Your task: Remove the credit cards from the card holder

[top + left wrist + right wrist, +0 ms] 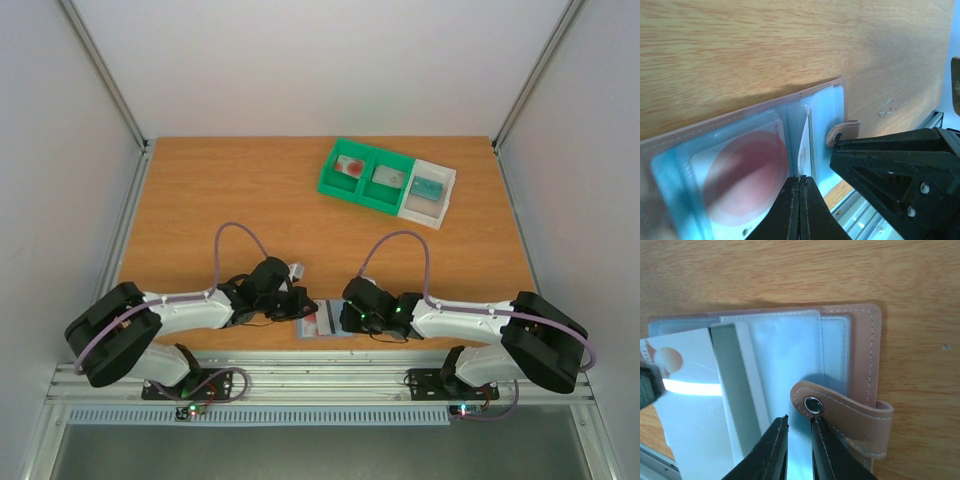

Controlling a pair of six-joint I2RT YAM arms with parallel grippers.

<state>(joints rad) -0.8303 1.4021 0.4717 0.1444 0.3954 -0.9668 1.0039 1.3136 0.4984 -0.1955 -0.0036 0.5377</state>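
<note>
My right gripper is to close next on a short edge of the credit card, next to the long edge where my left gripper holds the credit card.
The card holder (325, 322) lies open near the table's front edge, between both grippers. It has a tan border (860, 350), clear blue-grey sleeves and a snap strap (850, 412). A credit card with a big red round blotch (740, 170) sits in its left sleeve. My left gripper (801, 177) is shut on a thin pale leaf (805, 140) standing up at the crease; I cannot tell whether it is a card or a sleeve page. My right gripper (799, 420) has its jaws a narrow gap apart, tips on the clear sleeve beside the strap's snap.
A green and white compartment tray (323, 186) stands at the back right of centre, with a card in each of three compartments, one red-blotched (351, 166). The table's front edge and a metal rail (935, 120) run right beside the holder.
</note>
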